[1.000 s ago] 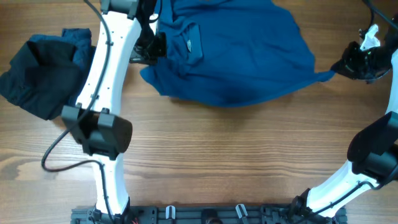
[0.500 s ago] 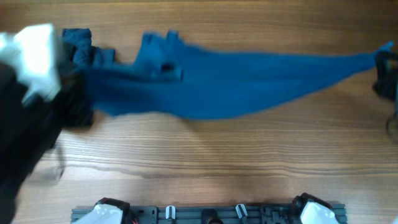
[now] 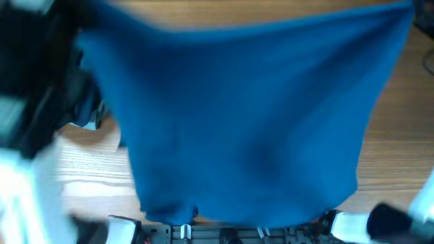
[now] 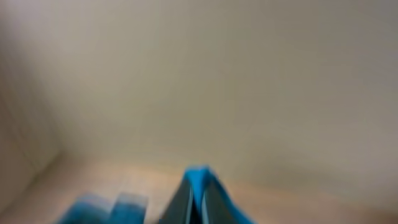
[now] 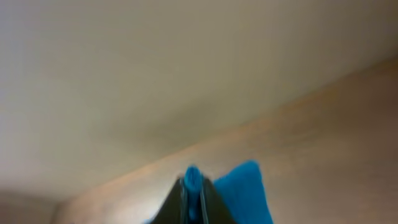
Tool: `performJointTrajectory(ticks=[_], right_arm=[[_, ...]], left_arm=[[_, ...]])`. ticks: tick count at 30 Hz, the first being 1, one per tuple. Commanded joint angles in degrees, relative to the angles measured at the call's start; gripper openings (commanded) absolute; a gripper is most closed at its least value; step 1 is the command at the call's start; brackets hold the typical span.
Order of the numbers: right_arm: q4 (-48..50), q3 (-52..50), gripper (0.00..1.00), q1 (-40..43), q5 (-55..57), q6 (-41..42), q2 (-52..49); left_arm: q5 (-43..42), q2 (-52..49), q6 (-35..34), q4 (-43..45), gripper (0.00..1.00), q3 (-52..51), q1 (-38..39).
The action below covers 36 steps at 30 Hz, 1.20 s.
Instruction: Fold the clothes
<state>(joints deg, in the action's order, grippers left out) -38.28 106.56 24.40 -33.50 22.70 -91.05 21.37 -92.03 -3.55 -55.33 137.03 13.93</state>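
Note:
The robot's right gripper should release the blue shirt's corner on the wooden table at its own side (image 3: 336, 114), well out in front of the bar at the robot's base.
The large medium-blue shirt (image 3: 244, 129) is lifted high and spread wide, filling most of the overhead view close to the camera. My left gripper (image 4: 199, 186) is shut on a pinch of the blue shirt (image 4: 200, 177). My right gripper (image 5: 191, 186) is shut on another pinch of the blue shirt (image 5: 242, 183). Both wrist views are blurred and point up at a pale wall. In the overhead view the grippers themselves are hidden; my left arm (image 3: 27, 102) shows as a dark and white blur at the left. The dark navy garment is hidden behind the arm and shirt.
A strip of wooden table (image 3: 88, 163) shows at the left, and another strip at the right edge (image 3: 397, 149). The arm bases and rail (image 3: 224, 234) lie along the front edge. My right arm's lower link (image 3: 380, 220) is at the bottom right.
Both grippers have risen fast with the shirt: it went from lying spread out on the table, to a stretched band, to a wide sheet hanging near the camera.

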Motion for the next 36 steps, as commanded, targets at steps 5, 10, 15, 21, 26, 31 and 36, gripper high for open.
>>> performJointTrajectory(ticks=[5, 10, 15, 21, 26, 31, 36], right_arm=[[38.0, 3.2, 0.04, 2.3, -15.1, 22.2, -8.1], [19.4, 6.6, 0.04, 4.6, -15.8, 8.2, -6.6], [-14.0, 5.6, 0.04, 2.9, 4.1, -6.1, -8.2], [-26.1, -8.2, 0.04, -3.1, 17.2, -12.7, -14.1], [-25.8, -20.5, 0.1, -3.8, 21.8, -13.7, -14.8], [-25.6, -24.1, 0.48, -3.4, 26.5, -13.5, -14.8], [-21.7, -23.5, 0.63, -2.2, 21.9, -14.5, -14.6]], left_arm=[[-1.8, -14.4, 18.4, 23.1, 0.04, 14.7, 0.4], [-2.7, -13.3, 13.5, 3.0, 0.04, 19.2, 0.3], [-11.6, -17.4, 1.0, -29.1, 0.14, 16.6, -2.9], [-23.8, -25.9, -3.0, -41.2, 0.08, -2.3, -6.7], [-24.6, -25.2, -5.2, -41.2, 0.04, -22.7, -6.8], [-25.1, -23.9, -5.9, -39.9, 0.06, -32.1, -6.6], [-31.4, -21.6, -4.2, -33.6, 0.39, -33.0, -2.7]])
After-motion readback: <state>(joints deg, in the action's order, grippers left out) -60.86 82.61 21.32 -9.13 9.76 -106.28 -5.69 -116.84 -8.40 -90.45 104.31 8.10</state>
